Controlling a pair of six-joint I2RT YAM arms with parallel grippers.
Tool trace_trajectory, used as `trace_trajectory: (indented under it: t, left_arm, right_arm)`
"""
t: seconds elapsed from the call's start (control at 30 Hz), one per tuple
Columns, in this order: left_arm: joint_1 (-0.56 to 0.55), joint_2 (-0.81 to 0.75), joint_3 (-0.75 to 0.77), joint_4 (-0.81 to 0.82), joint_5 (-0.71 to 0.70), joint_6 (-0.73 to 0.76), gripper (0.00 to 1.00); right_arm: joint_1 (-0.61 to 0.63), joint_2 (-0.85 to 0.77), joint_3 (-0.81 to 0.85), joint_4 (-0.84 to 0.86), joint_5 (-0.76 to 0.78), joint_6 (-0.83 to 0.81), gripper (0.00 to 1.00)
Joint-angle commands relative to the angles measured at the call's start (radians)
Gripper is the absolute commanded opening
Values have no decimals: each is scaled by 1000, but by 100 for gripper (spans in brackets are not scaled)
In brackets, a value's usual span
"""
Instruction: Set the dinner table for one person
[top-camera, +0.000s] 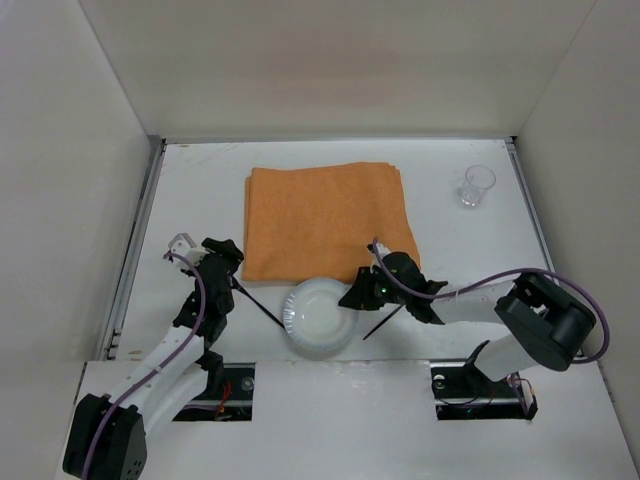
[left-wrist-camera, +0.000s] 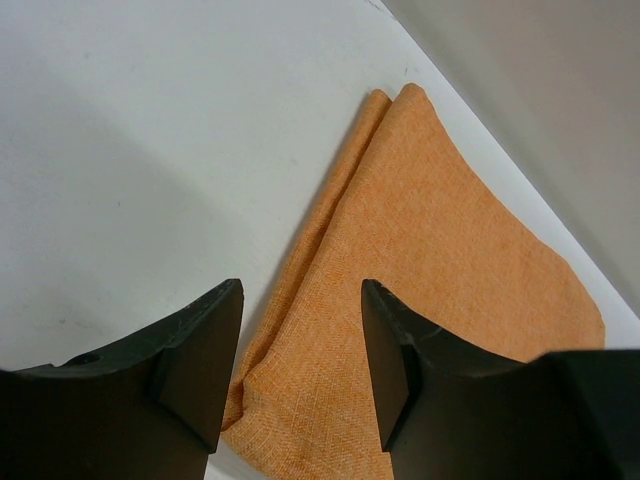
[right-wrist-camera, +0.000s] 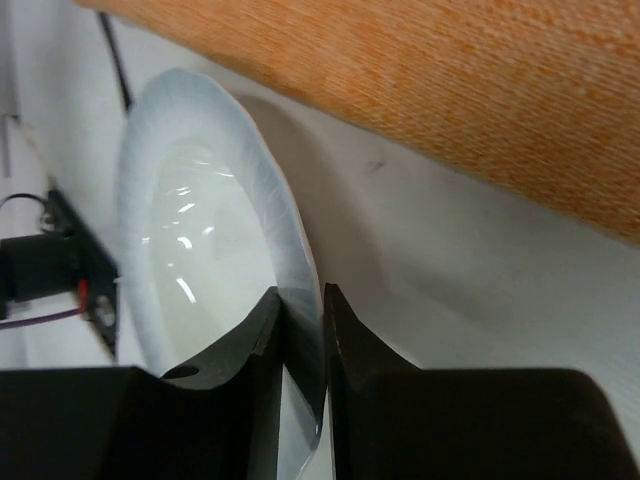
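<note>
I should let go of the white plate with my right gripper on the middle of the orange cloth placemat (top-camera: 324, 226).
On the white dinner table (top-camera: 200, 190) lies an orange cloth placemat (top-camera: 325, 220). Just in front of its near edge sits a white plate (top-camera: 320, 318). My right gripper (top-camera: 358, 290) is at the plate's right rim; in the right wrist view the right gripper (right-wrist-camera: 300, 305) is shut on the thin rim of the plate (right-wrist-camera: 200, 250). My left gripper (top-camera: 232, 258) hovers at the placemat's near left corner. In the left wrist view the left gripper (left-wrist-camera: 300, 330) stands open above the folded corner of the placemat (left-wrist-camera: 450, 260), with nothing between its fingers.
A clear plastic cup (top-camera: 477, 186) stands at the back right. One thin black stick (top-camera: 258, 303) lies left of the plate and another (top-camera: 385, 322) lies right of it. Metal rails (top-camera: 140, 240) edge the table, and white walls enclose it.
</note>
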Motion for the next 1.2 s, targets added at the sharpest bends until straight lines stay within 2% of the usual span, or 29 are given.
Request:
trace_trajectory:
  t: [0.0,0.27,0.4,0.67,0.8,1.0,1.17]
  left_arm:
    - [7,-5,-12,46,-23,-14,49]
    - [7,4,-13,55,-22,-18,50]
    - [-1,-7,-19,58,-37,-20,52]
    - [1,2,-24,62,-26,-17,55]
    - [-10,4,-30,62,-26,-18,55]
    - [-14,18,-27,67,-20,-20,55]
    - [-14,27,-27,75,-16,-20,55]
  right_arm:
    - [-17,-21,-21,72,-26,15,14]
    - [-29,-215,35,-18,-112,51,10]
    - [-95,-227,114,-12,-144,63,9]
    - [-290,33,354,88,-155,130,9]
    - [-343,168,474,123,-147,159,9]
    - [-368,317,603,111,-144,187,10]
    - [-362,377,626,118,-140,215,10]
